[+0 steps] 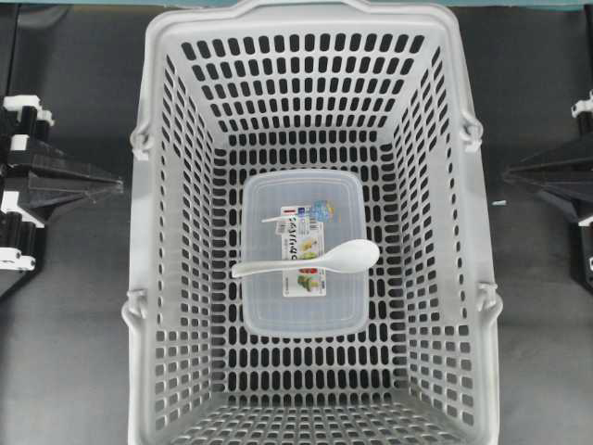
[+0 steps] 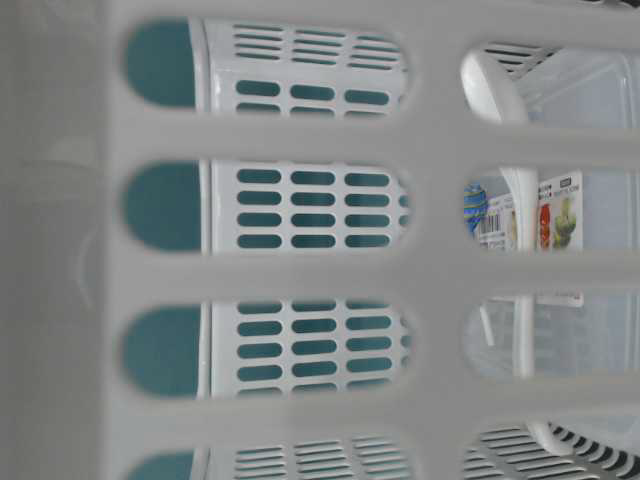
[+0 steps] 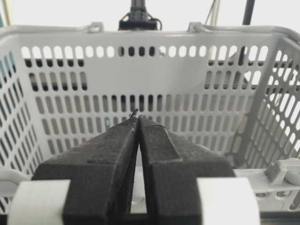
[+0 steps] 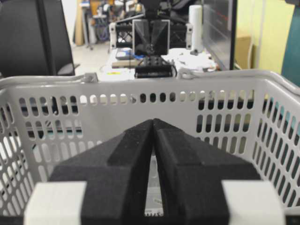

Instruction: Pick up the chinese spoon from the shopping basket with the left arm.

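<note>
Next, I move my left gripper next to the chinese spoon's handle [image 1: 299,265] near its bowl, above the label of the clear container, and close it there.
The chinese spoon [image 1: 315,259] is glossy white and lies across the lid of a clear container [image 1: 303,306] in the middle of the shopping basket [image 1: 136,232]; its bowl points right and its handle left. My left gripper [image 1: 118,184] hangs outside the basket's left wall, shut and empty, its tip aimed at the basket. In the left wrist view the gripper [image 3: 138,117] has its jaws pressed together before the basket's far wall [image 3: 154,84]; the spoon is hidden there. My right gripper [image 1: 509,172] [image 4: 153,121] is shut and empty outside the right wall.
The labelled clear container covers the middle of the basket floor. Tall slotted basket walls [image 4: 140,101] stand between both grippers and the spoon. The table-level view looks through a basket wall [image 2: 300,140] at the container's label [image 2: 560,215]. Dark tabletop [image 1: 65,352] surrounds the basket.
</note>
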